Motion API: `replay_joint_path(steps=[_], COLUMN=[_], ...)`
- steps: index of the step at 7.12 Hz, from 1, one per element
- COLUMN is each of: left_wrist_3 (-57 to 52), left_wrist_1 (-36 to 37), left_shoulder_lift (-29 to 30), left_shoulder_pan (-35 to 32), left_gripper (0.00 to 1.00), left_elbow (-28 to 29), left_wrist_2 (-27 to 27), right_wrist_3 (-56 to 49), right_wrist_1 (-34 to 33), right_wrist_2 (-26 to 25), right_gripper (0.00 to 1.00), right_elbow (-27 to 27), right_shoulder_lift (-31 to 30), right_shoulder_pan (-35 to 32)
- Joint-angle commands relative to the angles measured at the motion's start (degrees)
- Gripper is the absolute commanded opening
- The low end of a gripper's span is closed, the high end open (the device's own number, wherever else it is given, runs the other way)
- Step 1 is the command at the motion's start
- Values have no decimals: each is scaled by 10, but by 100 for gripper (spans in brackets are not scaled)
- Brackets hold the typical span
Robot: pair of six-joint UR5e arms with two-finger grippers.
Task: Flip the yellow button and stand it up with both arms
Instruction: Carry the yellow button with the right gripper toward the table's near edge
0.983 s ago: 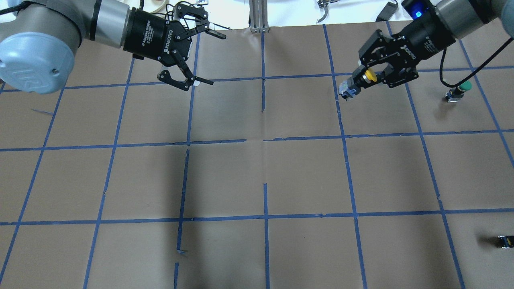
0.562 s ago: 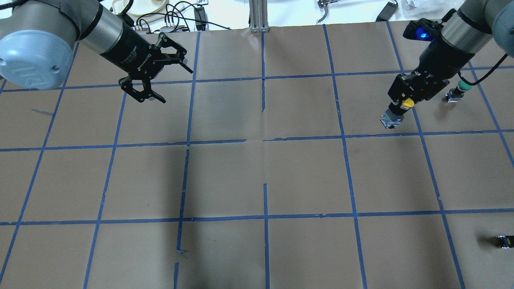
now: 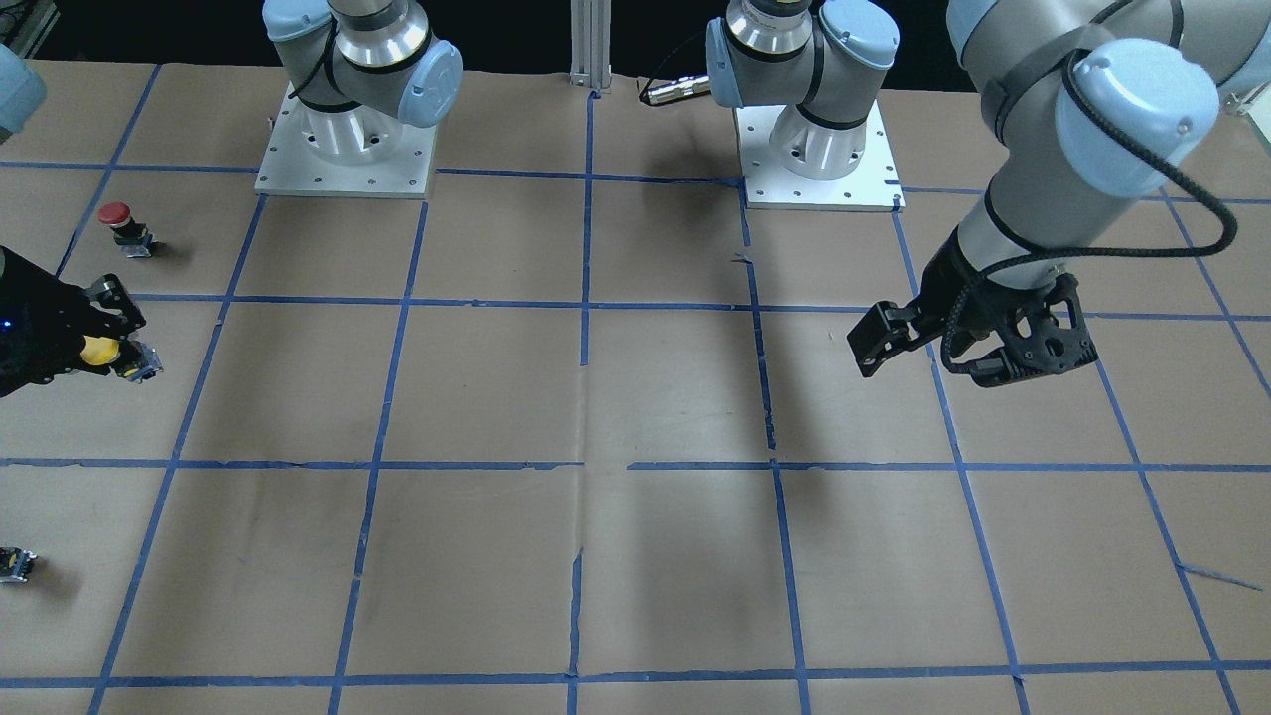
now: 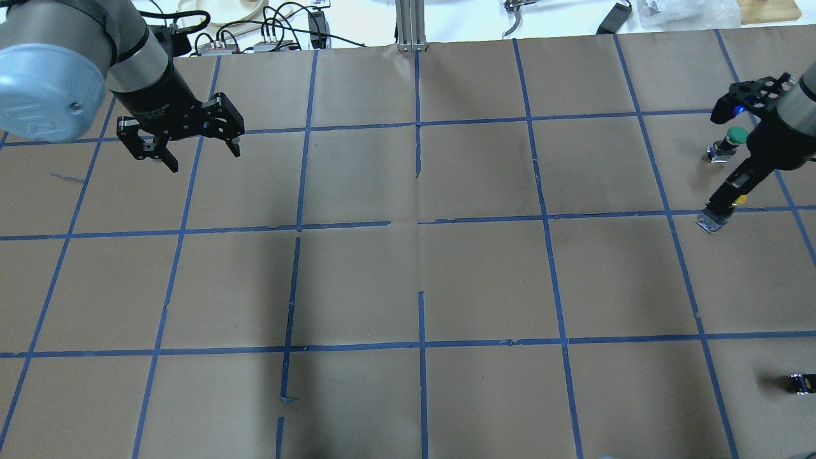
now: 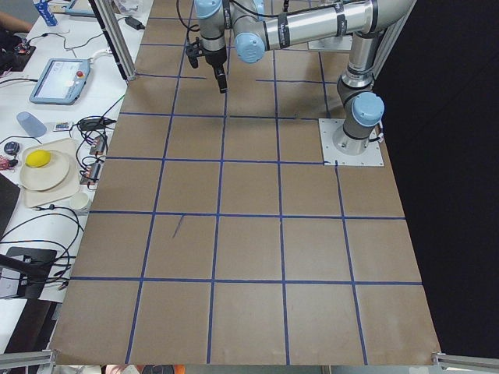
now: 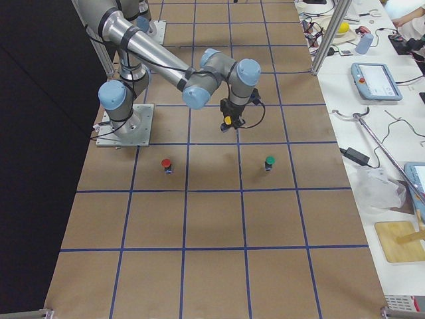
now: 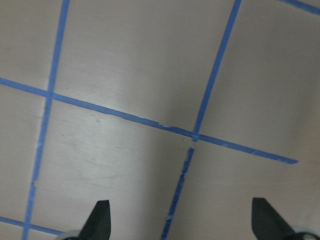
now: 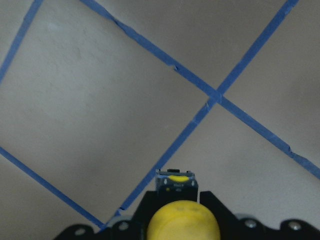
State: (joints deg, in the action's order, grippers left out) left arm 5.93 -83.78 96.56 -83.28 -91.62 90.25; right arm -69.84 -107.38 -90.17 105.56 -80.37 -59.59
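Note:
I need to use my right gripper to set the yellow button down on the paper across the tape line from the red-capped button [image 3: 99, 370].
My right gripper [image 4: 725, 205] is shut on the yellow button [image 4: 739, 200] at the table's right side. It points down. The button's yellow cap sits between the fingers and its grey contact block [image 4: 713, 222] points down at the table, close above a blue tape line. The right wrist view shows the cap [image 8: 182, 221] above the block [image 8: 175, 182]. The button also shows in the front view [image 3: 97, 350] and the right view [image 6: 227, 121]. My left gripper [image 4: 204, 159] is open and empty above the far left squares, also in the front view [image 3: 923, 369] and the left wrist view [image 7: 182, 222].
The table [image 4: 421, 280] is brown paper with a blue tape grid. A green-capped button [image 4: 733, 139] stands just beyond my right gripper. A red-capped button [image 3: 117, 216] stands nearer the robot's base. A small dark part [image 4: 803, 382] lies at the right edge.
My right gripper has swung right and towards the robot with the yellow button and turned to point down. My left gripper has drawn back left, still open, and turned downward.

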Motion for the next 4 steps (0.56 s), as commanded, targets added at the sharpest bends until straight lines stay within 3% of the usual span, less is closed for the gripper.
replay_joint_path(steps=[1,2,4], left_wrist_3=[-12,-14,-20], left_wrist_1=[-54,-61,-33], left_shoulder_lift=[-56,-49,-11], left_shoulder_pan=[0,-1,0], left_gripper=[100,100,100], left_elbow=[2,-1,-2], left_wrist_2=[4,7,23], right_wrist_3=[-293,-404,-536], right_wrist_1=[-111,-114,-159], right_wrist_2=[-7,1,31], right_gripper=[16,16,16], right_elbow=[64,72,86], right_shoulder_lift=[-1,2,0], right_shoulder_pan=[91,138,156])
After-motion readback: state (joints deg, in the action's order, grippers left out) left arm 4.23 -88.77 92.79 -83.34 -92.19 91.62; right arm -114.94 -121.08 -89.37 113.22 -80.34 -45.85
